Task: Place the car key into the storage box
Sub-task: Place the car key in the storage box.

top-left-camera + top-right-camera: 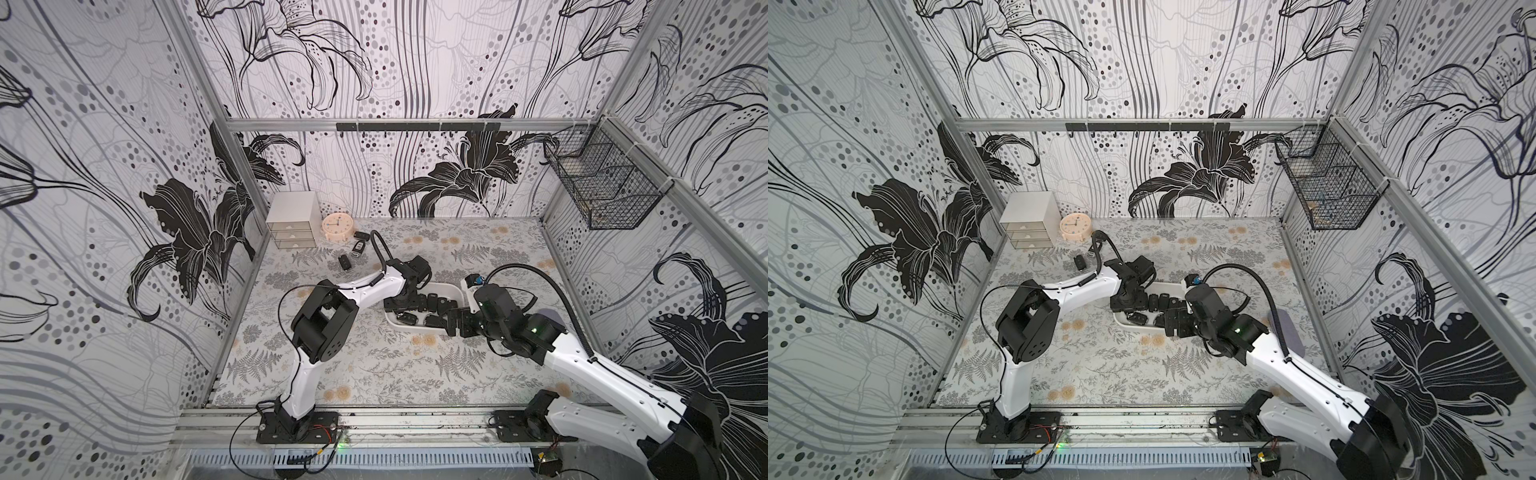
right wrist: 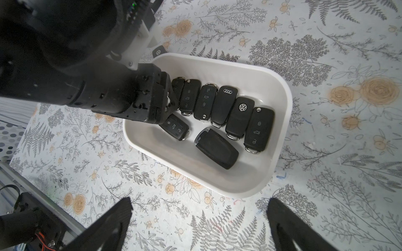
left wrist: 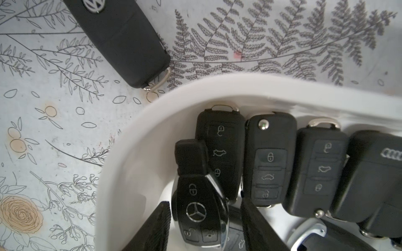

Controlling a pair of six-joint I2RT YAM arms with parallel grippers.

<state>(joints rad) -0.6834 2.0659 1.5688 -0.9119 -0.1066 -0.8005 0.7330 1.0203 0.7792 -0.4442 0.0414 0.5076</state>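
The star-badged car key sits on other fobs; next my left gripper grips it and shifts it flat against the storage box's end [image 3: 158, 194].
The white storage box [image 1: 444, 286] [image 1: 1133, 328] [image 2: 217, 180] sits mid-table and holds several black key fobs. My left gripper [image 1: 399, 305] [image 3: 204, 203] reaches down into its left end. Between its parted fingers lies a black and chrome star-badged car key [image 3: 200, 208], resting on other fobs, with a gap to one finger. My right gripper [image 1: 451, 322] [image 2: 200, 201] hangs open over bare table at the box's near right side and holds nothing. Another black fob [image 3: 121, 41] [image 2: 158, 51] lies on the table just outside the box.
Three more fobs [image 1: 344, 262] [image 1: 357, 248] [image 1: 361, 236] lie on the table at the back left. Behind them stand a white drawer cabinet [image 1: 291, 220] and a round clock [image 1: 337, 228]. A black wire basket [image 1: 602, 187] hangs on the right wall.
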